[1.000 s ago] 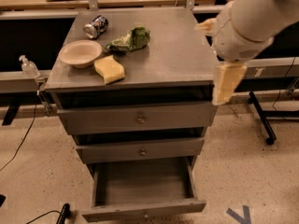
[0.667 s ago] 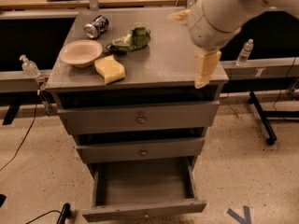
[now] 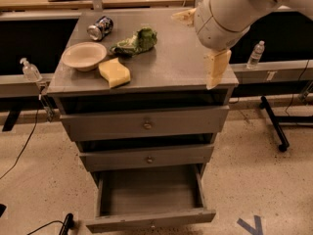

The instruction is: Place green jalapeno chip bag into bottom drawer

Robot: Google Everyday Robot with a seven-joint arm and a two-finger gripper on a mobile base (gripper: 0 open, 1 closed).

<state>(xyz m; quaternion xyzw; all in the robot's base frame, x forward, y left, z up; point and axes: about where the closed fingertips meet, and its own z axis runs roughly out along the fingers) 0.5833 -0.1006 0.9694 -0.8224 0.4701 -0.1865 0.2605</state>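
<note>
Next, my gripper will go to the crumpled middle (image 3: 141, 39) of the green jalapeno chip bag, behind the yellow sponge block, and close there.
The green jalapeno chip bag (image 3: 136, 42) lies crumpled on the grey cabinet top (image 3: 171, 67), left of centre toward the back. The bottom drawer (image 3: 151, 220) is pulled out and open, its inside empty. My gripper (image 3: 192, 52) hangs above the right part of the cabinet top, to the right of the bag and apart from it. Its two yellowish fingers (image 3: 216, 68) are spread wide with nothing between them. The white arm covers the top's back right corner.
A beige bowl (image 3: 84, 55), a yellow sponge block (image 3: 114, 72) and a dark soda can (image 3: 100, 27) sit on the top's left side. The two upper drawers (image 3: 146, 125) are shut. A water bottle (image 3: 256, 54) stands at right and a pump bottle (image 3: 30, 71) at left.
The arm and gripper have moved left, from beside the cabinet's right edge to over its top, closer to the bag. The objects have not moved.
</note>
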